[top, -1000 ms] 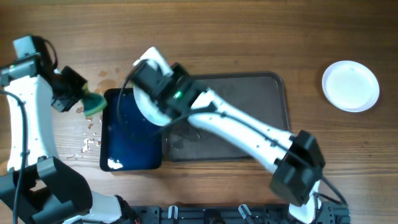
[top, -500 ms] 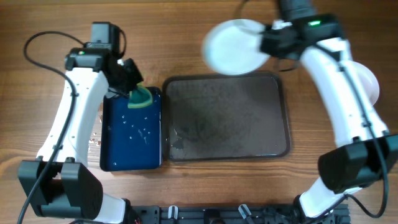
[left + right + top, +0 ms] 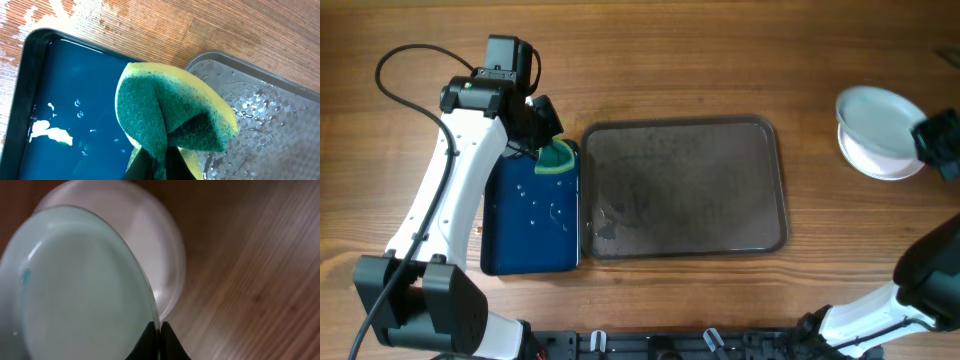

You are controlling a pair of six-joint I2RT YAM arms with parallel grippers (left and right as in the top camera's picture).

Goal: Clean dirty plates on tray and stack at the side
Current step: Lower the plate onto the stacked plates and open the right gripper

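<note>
Next, my right gripper lets go of the held plate on top of the other white plate (image 3: 883,138) (image 3: 100,262) on the table.
My right gripper (image 3: 926,137) is shut on the rim of a white plate (image 3: 880,116) and holds it tilted just above another white plate (image 3: 876,160) on the table at the far right. In the right wrist view the held plate (image 3: 75,290) fills the left, with a small blue mark, and the lower plate (image 3: 150,255) shows behind it; the fingers (image 3: 160,330) pinch the rim. The large grey tray (image 3: 685,187) holds no plates. My left gripper (image 3: 542,135) is shut on a green and yellow sponge (image 3: 556,157) over the blue tray; the sponge (image 3: 170,107) covers the middle of the left wrist view.
The small dark blue tray (image 3: 530,215) lies left of the grey tray, touching it, with white foam specks (image 3: 47,132). Water drops sit on the grey tray (image 3: 260,110) and on the wood beside the blue tray. The arm bases stand at the front edge.
My right arm carried the plate from over the blue tray, past the grey tray's far edge, to above the plate at the far right. My left arm moved the sponge right, over the blue tray.
</note>
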